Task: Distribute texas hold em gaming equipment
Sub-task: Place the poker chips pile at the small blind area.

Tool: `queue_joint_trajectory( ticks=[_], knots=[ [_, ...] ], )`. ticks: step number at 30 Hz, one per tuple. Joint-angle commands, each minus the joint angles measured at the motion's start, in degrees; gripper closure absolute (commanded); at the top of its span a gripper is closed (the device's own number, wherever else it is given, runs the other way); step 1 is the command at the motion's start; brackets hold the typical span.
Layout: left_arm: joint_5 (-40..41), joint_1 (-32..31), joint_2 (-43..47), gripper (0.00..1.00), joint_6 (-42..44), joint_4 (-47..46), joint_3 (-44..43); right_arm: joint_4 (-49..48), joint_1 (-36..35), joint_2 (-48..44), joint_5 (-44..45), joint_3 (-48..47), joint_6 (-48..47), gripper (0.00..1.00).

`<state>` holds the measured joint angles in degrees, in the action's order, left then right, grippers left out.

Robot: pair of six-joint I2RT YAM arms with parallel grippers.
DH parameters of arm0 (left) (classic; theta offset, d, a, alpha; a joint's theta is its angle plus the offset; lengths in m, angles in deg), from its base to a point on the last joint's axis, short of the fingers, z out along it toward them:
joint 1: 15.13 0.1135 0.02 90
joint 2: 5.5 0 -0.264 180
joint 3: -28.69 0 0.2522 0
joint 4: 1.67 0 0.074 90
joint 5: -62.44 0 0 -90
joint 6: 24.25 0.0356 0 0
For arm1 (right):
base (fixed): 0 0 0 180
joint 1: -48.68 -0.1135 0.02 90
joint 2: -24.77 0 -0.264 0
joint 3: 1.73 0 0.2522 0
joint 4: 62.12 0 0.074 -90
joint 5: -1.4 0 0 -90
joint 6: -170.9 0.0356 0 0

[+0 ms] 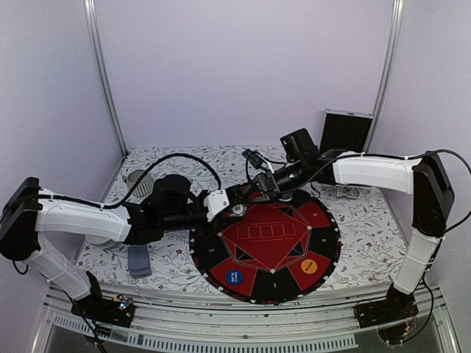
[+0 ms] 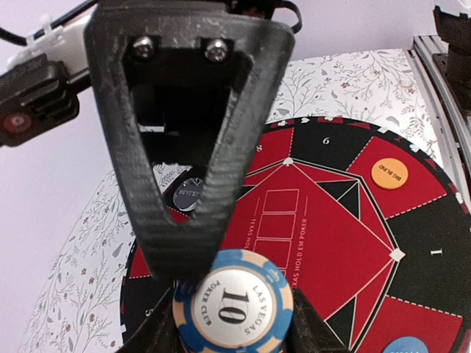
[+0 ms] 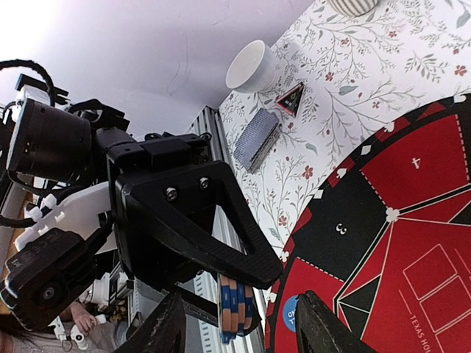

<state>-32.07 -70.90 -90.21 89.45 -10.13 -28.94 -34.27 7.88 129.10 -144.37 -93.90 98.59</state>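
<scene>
My left gripper should set the stack of poker chips down on the mat's black section [image 1: 214, 247] that is nearest to the playing cards.
My left gripper [image 2: 232, 323] is shut on a short stack of blue-and-peach striped poker chips [image 2: 232, 305], the top one marked 10. It hovers over the upper-left edge of the round red-and-black poker mat [image 1: 324, 243]. My right gripper [image 3: 239, 323] faces it, open, its fingers [image 3: 324, 323] standing either side of the chip stack [image 3: 237, 301] with gaps. On the mat lie a dark dealer disc [image 2: 188, 195], the orange marker disc [image 1: 309, 265] and the blue marker disc [image 1: 234, 276]. A deck of grey-blue playing cards [image 1: 138, 261] rests left of the mat.
A ribbed grey cup [image 1: 140, 179] stands at the back left. A white cup [image 3: 254, 65] and a small dark triangle [image 3: 291, 99] sit near the card deck [image 3: 257, 140]. A black case [image 1: 344, 132] stands open at the back right. Both arms cross above the mat's far-left side.
</scene>
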Motion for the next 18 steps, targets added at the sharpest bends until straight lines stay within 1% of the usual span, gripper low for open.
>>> queue_joint_trajectory(
  ticks=[1, 4, 8, 12, 15, 18],
  knots=[
    [-0.06, -0.51, 1.61, 1.00, -1.14, -0.75, 0.77, 2.17, 1.41, -2.83, 2.93, 0.19, -1.77, 0.48],
    [0.60, -0.47, 1.51, 1.00, -1.20, -0.63, 0.73, 2.99, 1.40, -2.58, 1.21, 0.17, -1.90, 0.51],
    [0.90, -0.44, 1.35, 1.00, -1.31, -0.44, 0.65, 2.98, 1.41, -4.07, 2.31, 0.53, -2.93, 0.56],
    [1.36, -0.45, 1.22, 1.00, -1.38, -0.42, 0.55, 3.39, 1.40, -4.29, 3.95, 1.32, -3.36, 0.74],
    [1.55, -0.44, 0.95, 1.00, -1.41, -0.46, 0.38, 3.32, 1.16, -3.48, 3.00, 2.15, -3.04, 0.88],
    [1.60, -0.43, 0.77, 1.00, -1.40, -0.26, 0.16, 3.27, 0.66, -2.73, 2.18, 2.30, -2.89, 0.91]
  ],
)
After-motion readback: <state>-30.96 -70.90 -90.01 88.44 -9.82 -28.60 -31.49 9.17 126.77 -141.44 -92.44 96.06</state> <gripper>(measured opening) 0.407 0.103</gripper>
